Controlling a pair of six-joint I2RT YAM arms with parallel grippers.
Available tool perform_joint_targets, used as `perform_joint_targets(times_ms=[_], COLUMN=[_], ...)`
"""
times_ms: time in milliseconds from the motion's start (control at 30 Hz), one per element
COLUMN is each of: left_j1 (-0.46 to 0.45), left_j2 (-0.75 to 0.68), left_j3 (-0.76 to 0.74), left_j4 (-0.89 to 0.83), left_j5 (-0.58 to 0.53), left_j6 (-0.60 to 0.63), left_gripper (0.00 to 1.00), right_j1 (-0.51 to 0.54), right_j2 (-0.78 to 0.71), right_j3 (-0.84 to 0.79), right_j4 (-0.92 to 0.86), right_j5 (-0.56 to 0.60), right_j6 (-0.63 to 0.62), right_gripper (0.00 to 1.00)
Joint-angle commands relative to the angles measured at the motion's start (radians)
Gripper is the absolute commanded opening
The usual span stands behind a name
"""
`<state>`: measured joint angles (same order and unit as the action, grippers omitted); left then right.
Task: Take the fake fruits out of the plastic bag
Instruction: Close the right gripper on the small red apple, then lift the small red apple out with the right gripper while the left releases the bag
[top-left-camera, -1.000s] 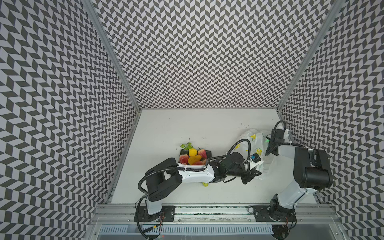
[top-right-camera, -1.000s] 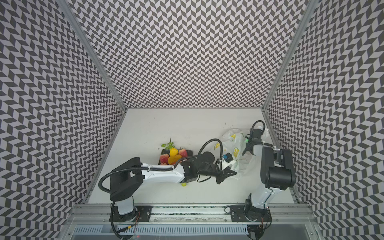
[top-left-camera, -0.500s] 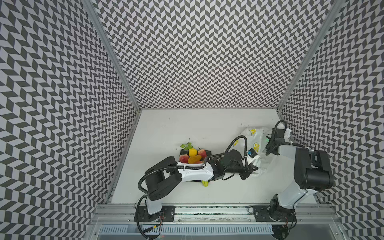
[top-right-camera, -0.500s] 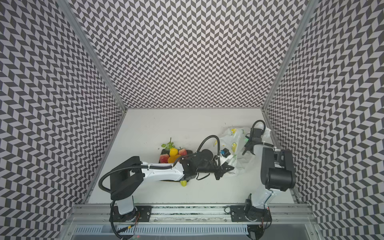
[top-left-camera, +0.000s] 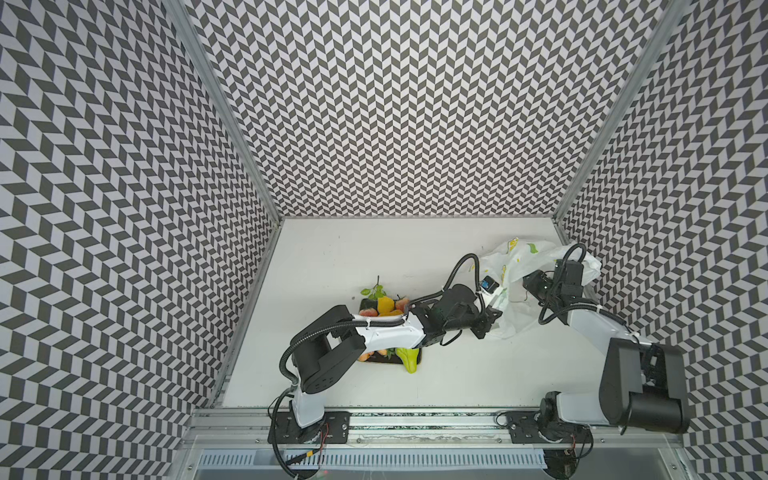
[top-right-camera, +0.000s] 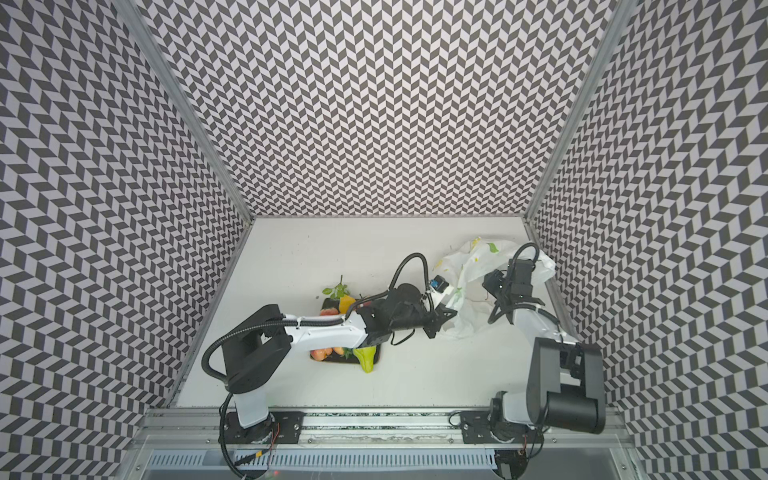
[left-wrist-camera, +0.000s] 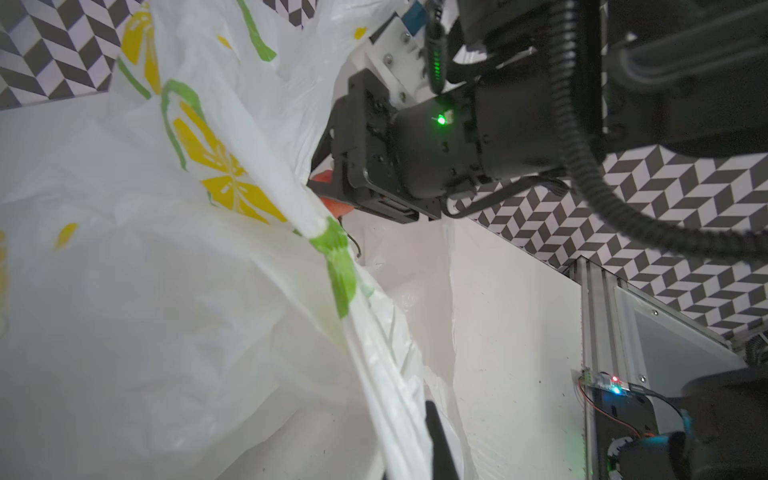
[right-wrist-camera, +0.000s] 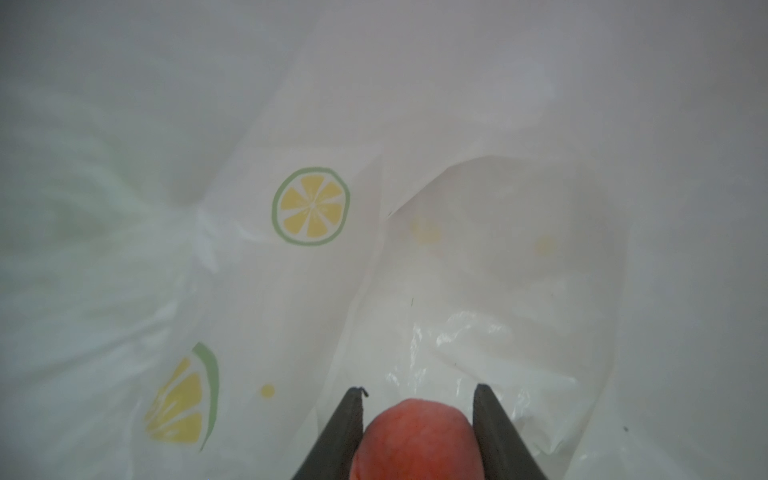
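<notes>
The bag's edge will come free from my left gripper farther outward over the white table (top-left-camera: 483, 293), to the right of the piled fruits.
The plastic bag (top-left-camera: 519, 266) (top-right-camera: 478, 262), white with lemon prints, lies crumpled at the back right in both top views. My left gripper (top-left-camera: 495, 320) (left-wrist-camera: 415, 449) is shut on a bunched strip of the bag's edge and holds it up. My right gripper (top-left-camera: 527, 283) (right-wrist-camera: 417, 395) reaches into the bag's mouth and is shut on a red-orange fake fruit (right-wrist-camera: 417, 440) (left-wrist-camera: 336, 204). Other fake fruits (top-left-camera: 386, 305) sit piled left of centre, and a lime-green pear (top-left-camera: 408, 360) lies at the pile's near edge.
The piled fruits rest on a dark plate (top-left-camera: 380, 363) under my left forearm. The right patterned wall and its metal post (top-left-camera: 561, 232) stand close behind the bag. Bare white table (top-left-camera: 457, 382) stretches along the front rail.
My right gripper has closed on the red-orange fruit inside the bag. My left gripper has drawn the bag's edge up and toward the back.
</notes>
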<state>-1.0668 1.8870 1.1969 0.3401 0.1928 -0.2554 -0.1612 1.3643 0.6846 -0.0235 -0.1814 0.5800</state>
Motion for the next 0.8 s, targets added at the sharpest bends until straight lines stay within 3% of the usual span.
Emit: perform_joint_targets(times_ms=[0,367,700,767], left_j1=[0.026,0.09,0.133,0.133], left_j2=[0.034,0.119,0.206,0.207], left_j3=[0.058,0.175,0.296,0.299], left_j4=[-0.022,-0.054,-0.117,-0.118], left_j5=[-0.025,-0.111,-0.107,-0.105], left_j6=[-0.021,-0.065,-0.057,-0.054], left_gripper=[0.0,0.0,0.0,0.07], right_j1=[-0.006,-0.006,-0.006,-0.006], right_j2=[-0.072,-0.249,-0.428,-0.472], right_j3=[-0.017,-0.088,-0.116,-0.121], right_j4=[0.003,-0.061,-0.171,-0.199], right_j5=[-0.07,-0.128,-0.159,-0.157], right_j6=[-0.018,-0.009,-0.004,-0.005], right_gripper=[0.33,0.33,0.33,0.33])
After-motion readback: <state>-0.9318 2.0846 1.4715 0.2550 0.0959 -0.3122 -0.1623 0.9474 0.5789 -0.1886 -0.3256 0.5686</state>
